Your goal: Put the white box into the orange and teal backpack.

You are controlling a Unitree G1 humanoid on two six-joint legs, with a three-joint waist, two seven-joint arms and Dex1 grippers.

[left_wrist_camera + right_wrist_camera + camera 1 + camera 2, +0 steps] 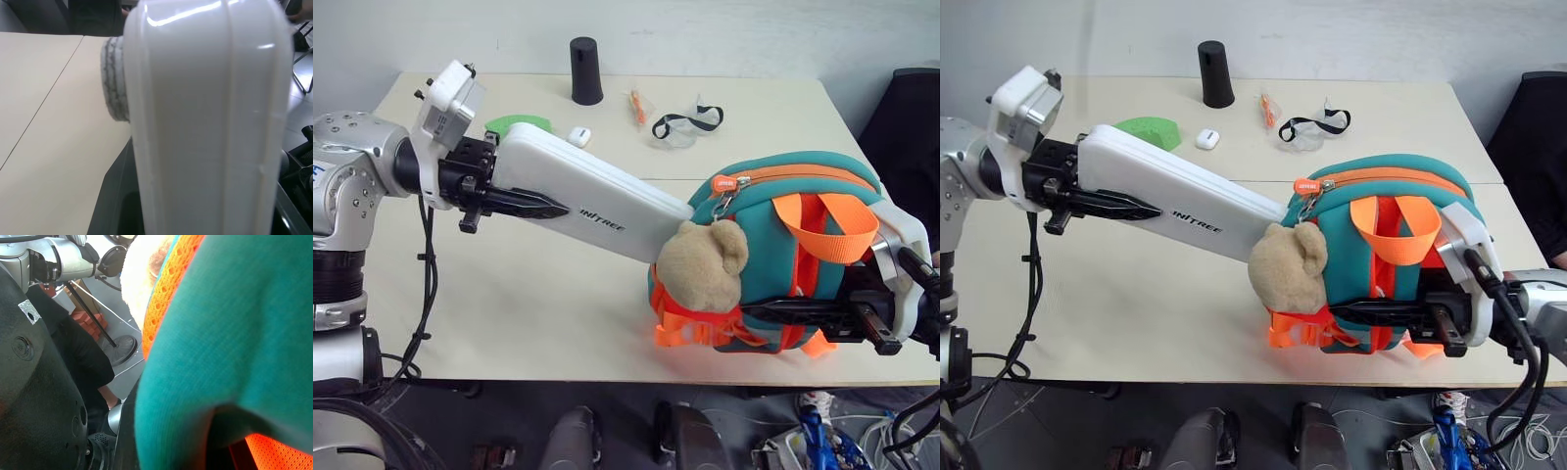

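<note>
Next, my left gripper releases the white box deep inside the backpack's zip opening (754, 233), behind the tan plush toy. The white box now slants down to that opening.
The white box (597, 201) is long and flat, with dark lettering, and slants down to the right above the table. My left gripper (548, 204) is shut on its left end, one black finger lying across its face. The box's far end meets the zip opening at the top left of the orange and teal backpack (769, 255), behind the tan plush toy (700, 264). How far it is inside is hidden. My right gripper (1347, 313) is shut on the backpack's lower part, holding it upright near the table's front edge. The wrist views show the box (205, 122) and the teal fabric (234, 333) close up.
At the back of the table (509, 294) stand a black cone-shaped cup (585, 70), a green piece (519, 124), a tiny white case (579, 136), an orange item in clear wrap (637, 106) and safety goggles (685, 125). A dark chair (911, 108) stands at the right.
</note>
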